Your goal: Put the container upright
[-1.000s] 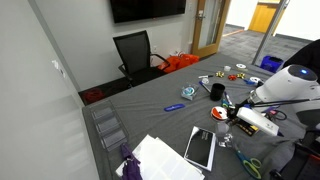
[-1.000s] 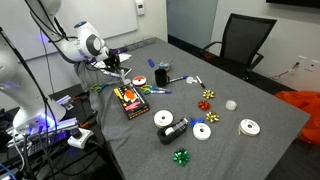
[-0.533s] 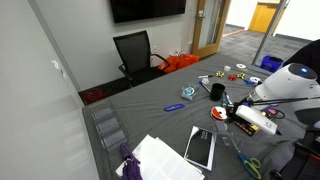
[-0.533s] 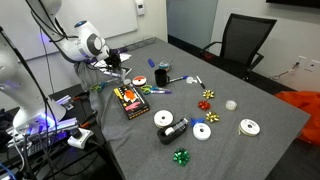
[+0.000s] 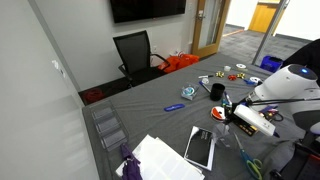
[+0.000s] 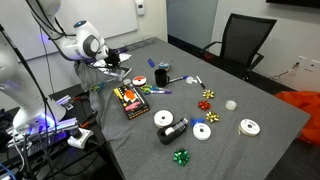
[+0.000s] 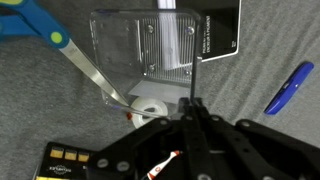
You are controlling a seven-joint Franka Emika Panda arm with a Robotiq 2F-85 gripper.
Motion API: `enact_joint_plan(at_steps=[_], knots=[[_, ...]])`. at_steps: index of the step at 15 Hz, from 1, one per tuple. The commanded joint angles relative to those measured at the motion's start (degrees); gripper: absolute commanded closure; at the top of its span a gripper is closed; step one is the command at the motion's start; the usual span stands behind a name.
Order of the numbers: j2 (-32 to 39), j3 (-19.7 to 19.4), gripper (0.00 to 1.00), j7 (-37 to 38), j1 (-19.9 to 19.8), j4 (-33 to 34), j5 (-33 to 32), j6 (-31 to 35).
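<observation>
Next, I will lift the clear plastic container higher and carry it over the black-and-white package; it's too early to let go.
The container (image 6: 176, 127) is a clear plastic box held in my gripper above the table, over a white tape roll (image 6: 163, 119). It shows clearly in the wrist view, but it is hard to make out in the exterior view from the far end. My gripper (image 6: 117, 62) hovers over the table, at the container, near the scissors. It also shows in an exterior view (image 5: 228, 112). In the wrist view the jaws (image 7: 192, 103) are shut on the edge of the container.
The black cup (image 6: 161, 76) stands on the table, apart from the gripper and container. Below the wrist are blue-handled scissors (image 7: 40, 28), a black-and-white package, a white tape roll (image 7: 150, 103) and a blue pen (image 7: 290, 88). Tape rolls (image 6: 249, 127) and bows (image 6: 181, 156) are scattered about.
</observation>
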Motion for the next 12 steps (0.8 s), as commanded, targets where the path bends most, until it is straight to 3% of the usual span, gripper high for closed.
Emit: enact_joint_plan(at_steps=[1, 9, 12], knots=[[-1.05, 3.65, 0.99, 3.56, -1.26, -1.02, 2.50, 2.23], [-4.24, 5.76, 0.99, 18.34, -0.56, 1.54, 3.57, 5.73], [-4.58, 6.84, 0.99, 24.81, -0.66, 4.28, 2.94, 0.79]])
